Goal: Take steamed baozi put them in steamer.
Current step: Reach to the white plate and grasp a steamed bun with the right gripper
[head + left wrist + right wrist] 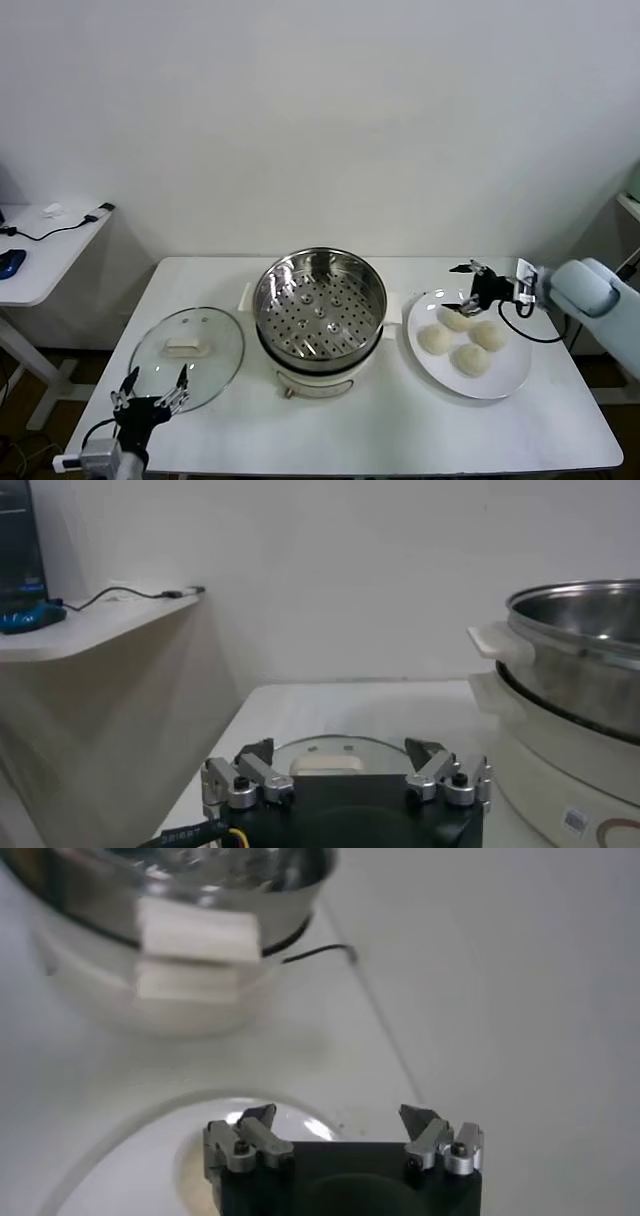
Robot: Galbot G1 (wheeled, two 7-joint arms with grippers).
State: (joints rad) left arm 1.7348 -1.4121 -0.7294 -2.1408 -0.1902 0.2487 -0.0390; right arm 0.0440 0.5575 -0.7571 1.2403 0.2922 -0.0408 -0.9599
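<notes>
The robot's right gripper needs to close around the sides of the farthest baozi (pixel 456 319), the one closest to the far edge of the white plate.
Several cream-white baozi (pixel 463 340) lie on a white plate (pixel 500 384) at the right of the table. The steel steamer (pixel 320 300) with its perforated bottom stands empty on a white cooker base at the table's middle; it also shows in the left wrist view (pixel 580 640) and the right wrist view (pixel 170 908). My right gripper (pixel 467 288) is open, hovering just above the plate's far edge, over the farthest baozi (pixel 455 319). In the right wrist view the open gripper (pixel 338 1118) holds nothing. My left gripper (pixel 150 392) is open and empty at the table's front left.
A round glass lid (pixel 188 357) with a white handle lies flat left of the steamer, just beyond my left gripper; it also shows in the left wrist view (pixel 335 752). A white side desk (pixel 40 250) with cables stands at far left. A black cable (pixel 535 335) trails by the plate.
</notes>
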